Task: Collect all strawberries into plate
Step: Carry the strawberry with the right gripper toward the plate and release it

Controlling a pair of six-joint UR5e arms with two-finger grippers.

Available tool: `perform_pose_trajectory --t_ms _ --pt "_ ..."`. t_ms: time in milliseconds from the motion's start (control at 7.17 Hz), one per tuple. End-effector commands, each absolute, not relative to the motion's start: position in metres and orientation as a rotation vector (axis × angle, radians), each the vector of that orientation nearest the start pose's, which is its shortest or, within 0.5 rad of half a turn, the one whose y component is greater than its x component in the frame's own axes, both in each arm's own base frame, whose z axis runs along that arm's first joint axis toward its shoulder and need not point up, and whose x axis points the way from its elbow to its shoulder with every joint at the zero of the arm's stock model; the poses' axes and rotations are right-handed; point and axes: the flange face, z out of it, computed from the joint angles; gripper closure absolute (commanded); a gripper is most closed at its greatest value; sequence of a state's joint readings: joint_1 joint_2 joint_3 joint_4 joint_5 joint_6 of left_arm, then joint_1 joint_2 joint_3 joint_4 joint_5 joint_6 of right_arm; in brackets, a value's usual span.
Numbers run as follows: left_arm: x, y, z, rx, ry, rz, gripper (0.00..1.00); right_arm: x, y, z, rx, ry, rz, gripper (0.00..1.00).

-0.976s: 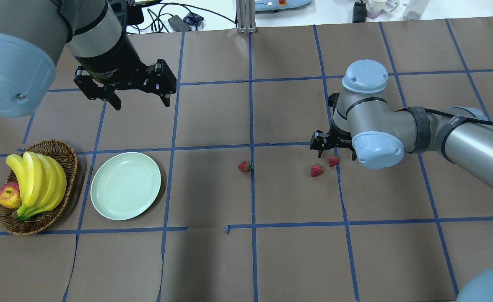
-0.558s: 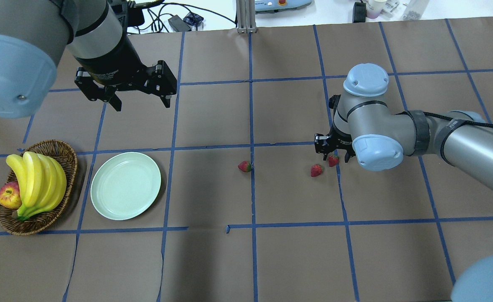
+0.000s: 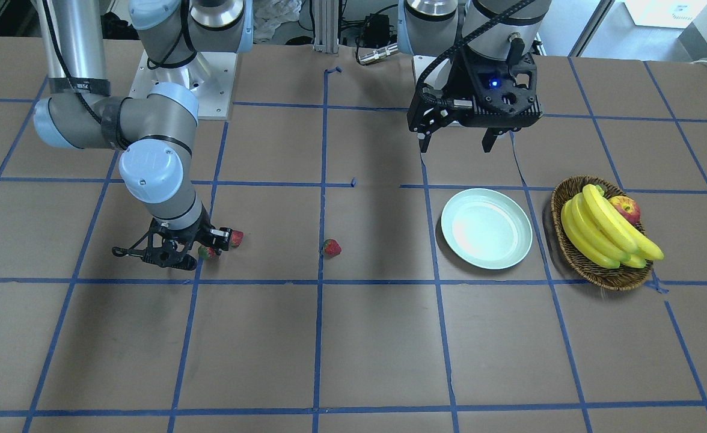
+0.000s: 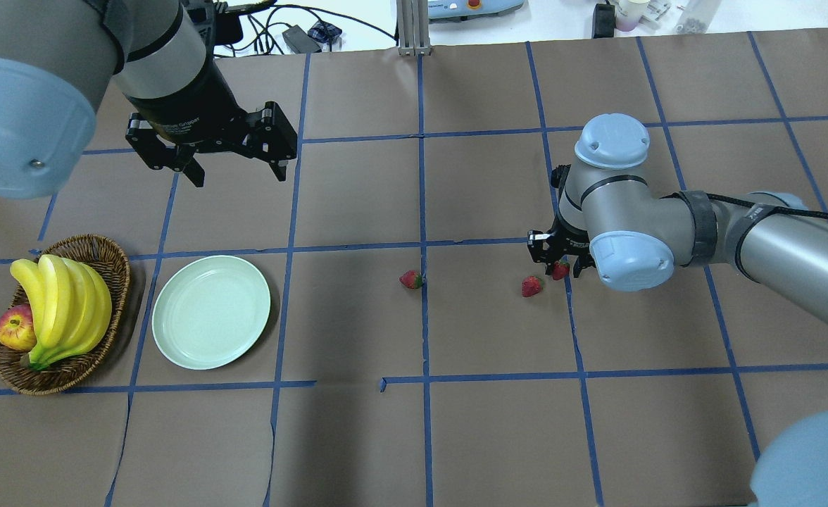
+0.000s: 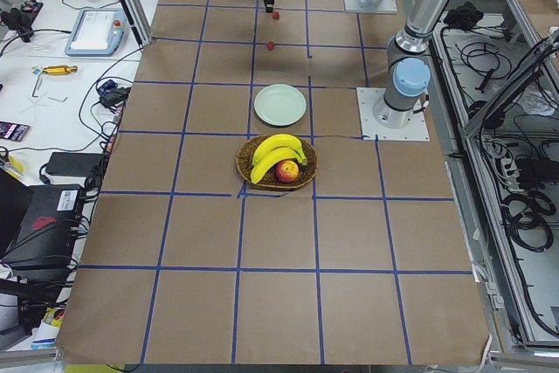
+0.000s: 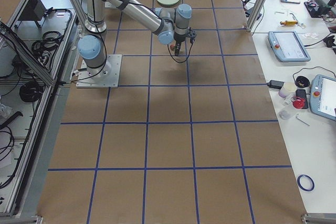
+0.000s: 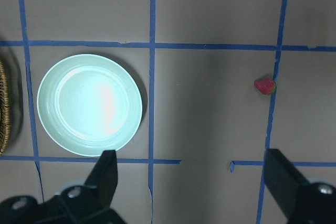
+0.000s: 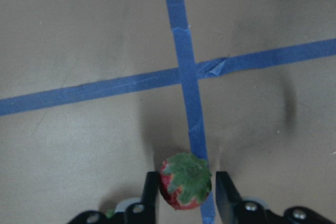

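Next, my right gripper releases its strawberry on the table (image 3: 355,221) between the middle strawberry and the blue tape stub.
Three small red strawberries lie on the brown table. My right gripper (image 4: 560,266) is down at the table with its fingers closed against the sides of one strawberry (image 4: 560,270), also seen in the right wrist view (image 8: 185,187) and the front view (image 3: 206,252). A second strawberry (image 4: 531,286) lies just beside it. The third (image 4: 411,279) lies near the table's middle, also in the left wrist view (image 7: 265,86). The mint-green plate (image 4: 210,311) is empty at the left. My left gripper (image 4: 234,171) hangs open and empty above the table beyond the plate.
A wicker basket (image 4: 115,260) with bananas (image 4: 62,306) and an apple (image 4: 14,329) stands left of the plate. Blue tape lines grid the table. The right arm's elbow (image 4: 629,250) hangs over the area right of the strawberries.
My right gripper has narrowed its fingers around the strawberry and shifted slightly. The left arm, the plate and the other strawberries have not moved.
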State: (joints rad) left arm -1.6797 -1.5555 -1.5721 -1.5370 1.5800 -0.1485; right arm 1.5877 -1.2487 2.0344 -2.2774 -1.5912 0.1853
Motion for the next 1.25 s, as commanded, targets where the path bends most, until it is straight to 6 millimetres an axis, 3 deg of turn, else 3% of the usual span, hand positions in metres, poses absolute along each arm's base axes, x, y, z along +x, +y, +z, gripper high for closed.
perform_pose_trajectory --t_ms 0,279,418,697,837,976,1115 --pt "-0.185 -0.472 0.5 -0.063 3.137 -0.081 0.0 0.14 -0.503 0.188 0.263 3.153 0.082 0.96" --pt "-0.185 -0.473 0.499 -0.063 3.139 -0.078 0.0 0.157 -0.533 0.23 0.245 3.1 -0.051 1.0" --pt "-0.185 -0.472 0.5 -0.063 3.139 -0.08 0.0 0.195 -0.525 0.238 0.163 3.09 -0.07 1.0" --pt "-0.185 -0.471 0.5 -0.061 3.137 -0.083 0.0 0.31 -0.473 0.243 0.08 3.073 -0.072 1.0" --pt "-0.185 -0.471 0.5 -0.061 3.137 -0.083 0.0 0.367 -0.434 0.237 0.04 3.068 -0.07 1.0" --pt "-0.185 -0.471 0.5 -0.061 3.137 -0.083 0.0 0.401 -0.408 0.224 -0.053 3.076 -0.033 0.97" --pt "-0.185 -0.471 0.5 -0.063 3.136 -0.083 0.0 0.416 -0.402 0.202 -0.079 3.065 0.024 0.95"
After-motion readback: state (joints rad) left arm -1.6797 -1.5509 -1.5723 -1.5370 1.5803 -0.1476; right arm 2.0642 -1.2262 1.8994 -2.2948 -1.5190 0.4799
